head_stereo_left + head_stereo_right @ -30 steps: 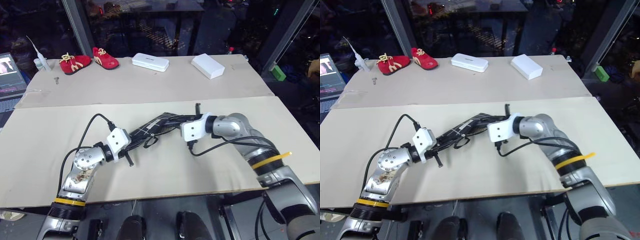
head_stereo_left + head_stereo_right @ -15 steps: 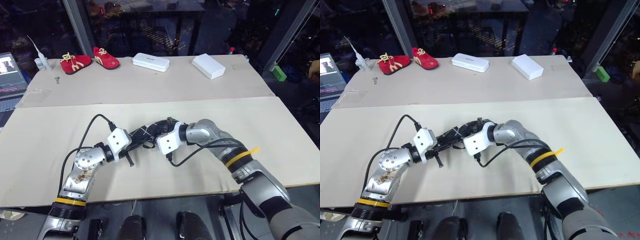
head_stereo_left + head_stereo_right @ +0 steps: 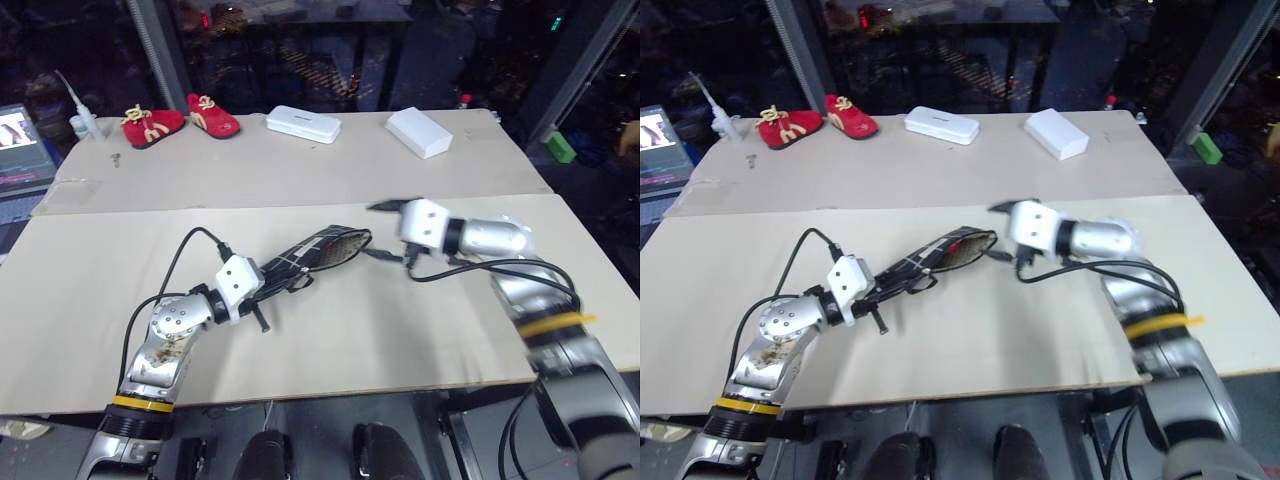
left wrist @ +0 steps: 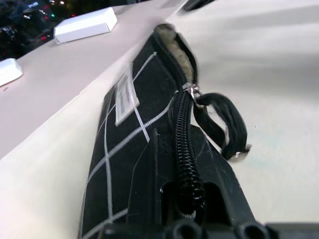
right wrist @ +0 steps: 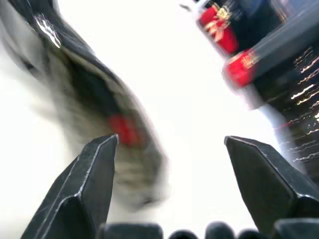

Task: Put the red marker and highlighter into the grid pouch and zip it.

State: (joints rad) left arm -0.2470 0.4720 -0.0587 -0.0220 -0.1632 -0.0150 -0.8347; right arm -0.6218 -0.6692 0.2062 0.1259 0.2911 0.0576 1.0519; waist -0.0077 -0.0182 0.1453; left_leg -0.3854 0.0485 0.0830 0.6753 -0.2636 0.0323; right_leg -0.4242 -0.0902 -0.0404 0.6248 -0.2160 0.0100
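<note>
The zip pull is back near my left gripper, so my right gripper should leave the grid pouch's open end and take the pull's black loop [image 3: 301, 284] before zipping.
The grid pouch [image 3: 312, 256], black with white lines, lies slanted on the tan table. Its far end [image 3: 975, 243] gapes open. My left gripper [image 3: 264, 294] is shut on its near end. In the left wrist view the zip pull [image 4: 192, 91] sits partway along the zipper, with its black loop [image 4: 225, 125] flopped to one side. A red patch inside the mouth is the red marker [image 5: 124, 132]. The highlighter is hidden. My right gripper [image 3: 379, 230] hovers open just right of the pouch's mouth, with nothing between its fingers [image 5: 85, 183].
At the table's far side lie two red shoes [image 3: 165, 122] and two white boxes [image 3: 302, 123] [image 3: 417, 131]. A small white bottle [image 3: 80, 125] and a laptop [image 3: 20, 140] are at the far left. Bare tabletop [image 3: 420, 320] lies in front of the right arm.
My right gripper reached left along the pouch, then pulled back to the right, rolled and opened wide. The pouch's far end now lies open. The left gripper kept still.
</note>
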